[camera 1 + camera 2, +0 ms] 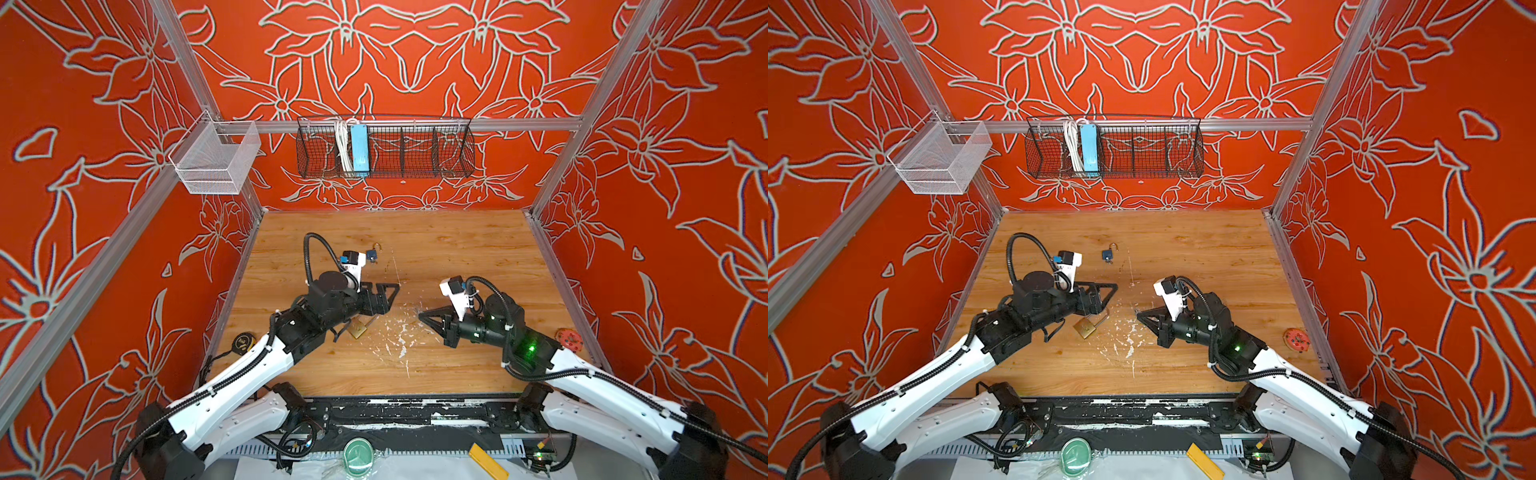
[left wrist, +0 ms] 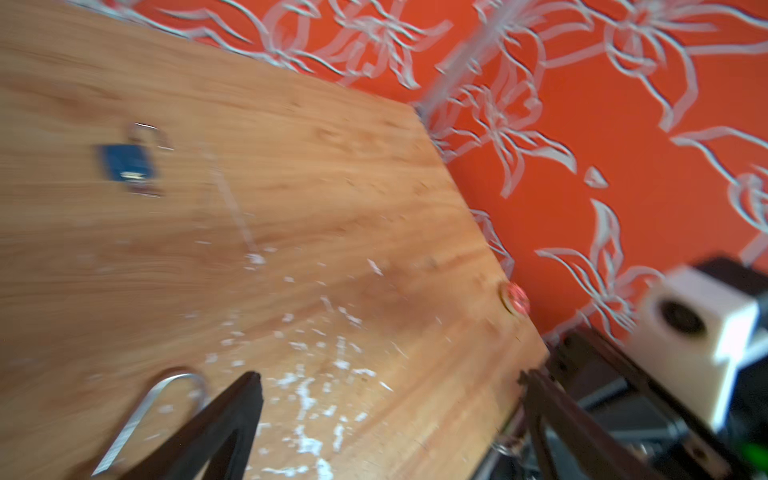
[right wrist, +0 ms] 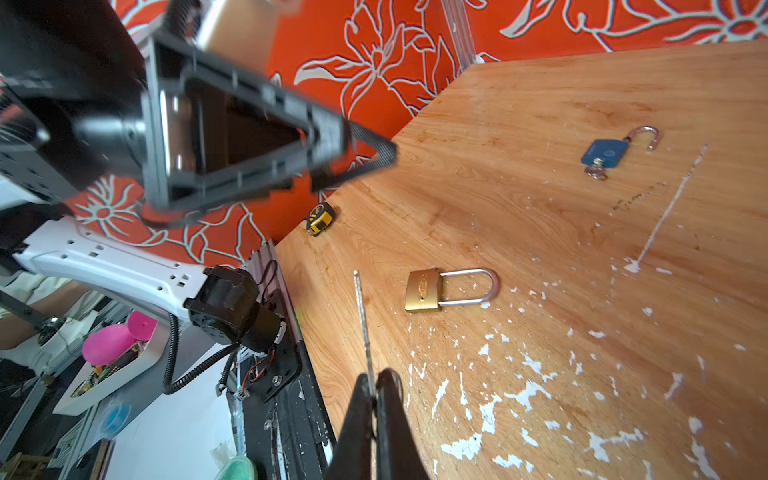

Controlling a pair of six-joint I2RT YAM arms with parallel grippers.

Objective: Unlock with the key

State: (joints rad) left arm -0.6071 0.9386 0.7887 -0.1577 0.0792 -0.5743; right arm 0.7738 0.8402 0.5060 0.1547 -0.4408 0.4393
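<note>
Next, I'll close my left gripper across the brass padlock's body (image 1: 357, 328) on its narrow sides, leaving the silver shackle free.
A brass padlock (image 3: 424, 289) with a silver shackle seated in its body lies flat on the wooden table (image 1: 457, 257), and shows in both top views (image 1: 357, 329) (image 1: 1084, 328). My right gripper (image 3: 376, 376) is shut on the key (image 3: 362, 324), whose thin blade sticks out toward the padlock, a short way off it. My left gripper (image 1: 388, 297) hovers open just above and beyond the brass padlock, holding nothing. In the blurred left wrist view the left gripper (image 2: 390, 376) has its jaws wide apart, with the padlock's shackle (image 2: 166, 390) beside one finger.
A blue padlock (image 1: 372, 254) (image 3: 602, 153) lies farther back, shackle swung open and a key in its keyhole. A tape measure (image 1: 244, 343) sits at the table's left edge and a red disc (image 1: 569, 340) at its right edge. White flecks mark the wood between the grippers.
</note>
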